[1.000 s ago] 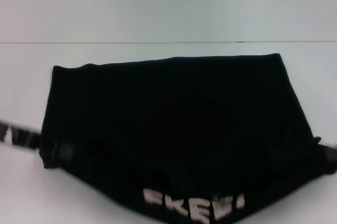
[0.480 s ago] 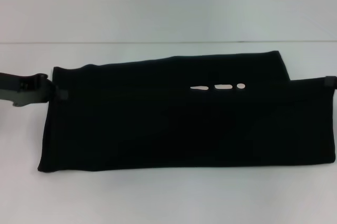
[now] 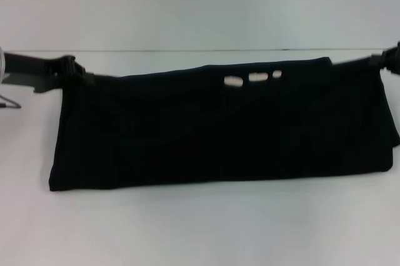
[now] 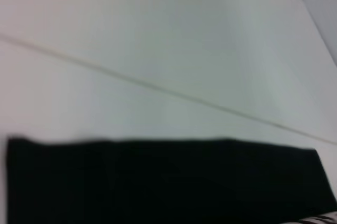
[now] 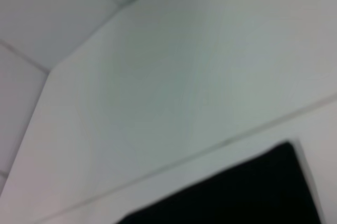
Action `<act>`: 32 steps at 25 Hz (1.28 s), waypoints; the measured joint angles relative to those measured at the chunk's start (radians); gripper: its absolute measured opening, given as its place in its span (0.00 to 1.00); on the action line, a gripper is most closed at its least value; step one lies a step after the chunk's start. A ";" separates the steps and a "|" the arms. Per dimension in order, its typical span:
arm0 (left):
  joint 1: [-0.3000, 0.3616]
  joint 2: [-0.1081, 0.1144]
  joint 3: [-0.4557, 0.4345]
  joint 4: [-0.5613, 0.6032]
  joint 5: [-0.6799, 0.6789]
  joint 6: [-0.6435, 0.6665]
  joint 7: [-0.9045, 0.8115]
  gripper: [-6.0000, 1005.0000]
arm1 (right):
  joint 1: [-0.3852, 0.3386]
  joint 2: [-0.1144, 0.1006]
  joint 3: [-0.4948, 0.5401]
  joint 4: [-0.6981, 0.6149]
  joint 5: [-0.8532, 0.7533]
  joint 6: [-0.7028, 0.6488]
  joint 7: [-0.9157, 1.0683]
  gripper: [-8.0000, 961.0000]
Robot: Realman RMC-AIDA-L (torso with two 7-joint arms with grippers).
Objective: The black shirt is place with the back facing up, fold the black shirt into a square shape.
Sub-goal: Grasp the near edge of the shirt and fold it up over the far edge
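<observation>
The robot's left gripper will release the black shirt's far corner on the white table [image 3: 94, 70] just short of the seam line.
The black shirt [image 3: 212, 135] lies across the white table as a wide folded band, its folded edge toward me. Bits of white lettering [image 3: 250, 79] peek out near its far edge. My left gripper [image 3: 80, 77] is at the shirt's far left corner, shut on the fabric. At the far right corner my right gripper [image 3: 379, 61] pinches the cloth the same way. The left wrist view shows a strip of the shirt [image 4: 168, 182] below bare table. A corner of the shirt [image 5: 247, 192] appears in the right wrist view.
The white table [image 3: 200, 228] has bare surface in front of the shirt and at both sides. A thin seam line [image 3: 187, 50] runs across the table just behind the shirt. A thin wire [image 3: 9, 102] shows at the far left edge.
Both grippers have carried the shirt's near edge up and over to the far edge, doubling the cloth. The lettering, first hanging at the front, now sits near the far edge.
</observation>
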 joint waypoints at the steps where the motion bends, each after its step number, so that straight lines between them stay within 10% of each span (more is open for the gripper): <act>1: -0.005 0.002 0.018 -0.006 0.000 -0.031 -0.010 0.01 | 0.007 0.002 -0.003 0.000 0.004 0.022 -0.002 0.07; 9: 0.006 -0.028 0.219 -0.001 0.045 -0.246 -0.070 0.01 | 0.038 0.051 -0.149 0.024 0.003 0.241 0.005 0.07; 32: -0.016 -0.076 0.244 -0.012 0.046 -0.502 -0.076 0.01 | 0.138 0.096 -0.307 0.140 0.000 0.645 0.003 0.08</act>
